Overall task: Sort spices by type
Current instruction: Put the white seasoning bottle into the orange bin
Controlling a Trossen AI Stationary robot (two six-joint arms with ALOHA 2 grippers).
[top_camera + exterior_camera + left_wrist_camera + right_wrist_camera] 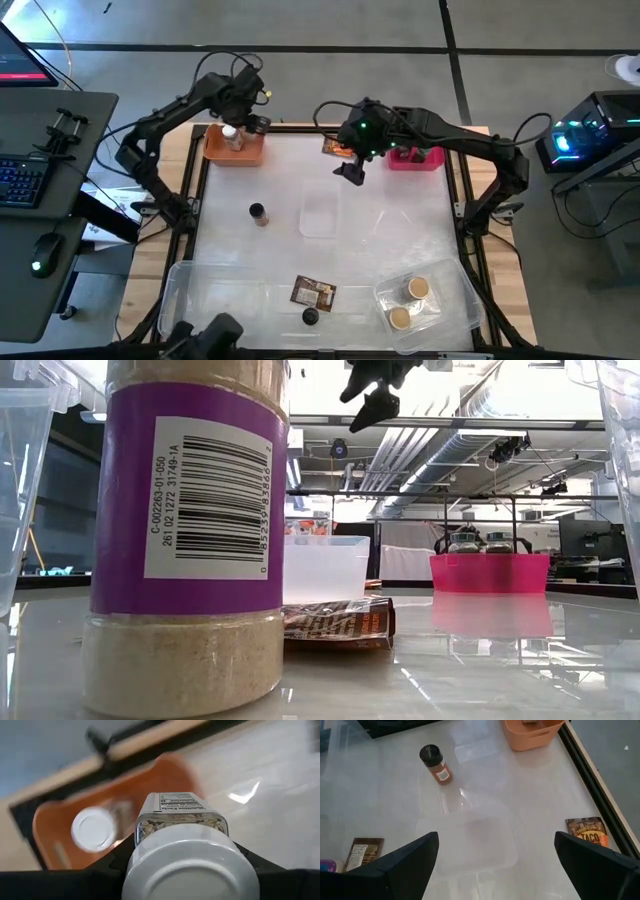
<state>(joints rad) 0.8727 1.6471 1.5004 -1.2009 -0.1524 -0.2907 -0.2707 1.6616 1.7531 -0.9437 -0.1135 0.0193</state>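
The white-lidded jar, now hanging over the orange bin, will be released by my left gripper beside the other jar in the orange bin (250,151) (162,802), toward the pink bin.
In the left wrist view my left gripper (186,870) is shut on a clear spice jar (181,817) with a white lid. It hangs over the orange bin (55,827), where another white-lidded jar (93,829) stands. In the high view that gripper (247,120) is at the bin (235,150) on the far left. My right gripper (352,170) hovers open above the table, beside the pink bin (415,158). A black-lidded jar (259,213), a second black-lidded jar (310,316) and two packets (313,293) (335,147) rest on the table. Two tan-lidded jars (408,303) stand in a clear tray. My left gripper pinches the white-lidded jar between its two fingers (112,865), one on each side, just under the lid (187,865). The lid end faces the wrist and the clear body (181,822) points away. The jar is lifted clear above the orange bin.
A small clear tray (318,215) sits mid-table below my right gripper (495,865). A large clear tray (215,290) lies at the near left. A purple-labelled jar (185,540) stands right before the low camera. The pink bin (490,572) holds jars.
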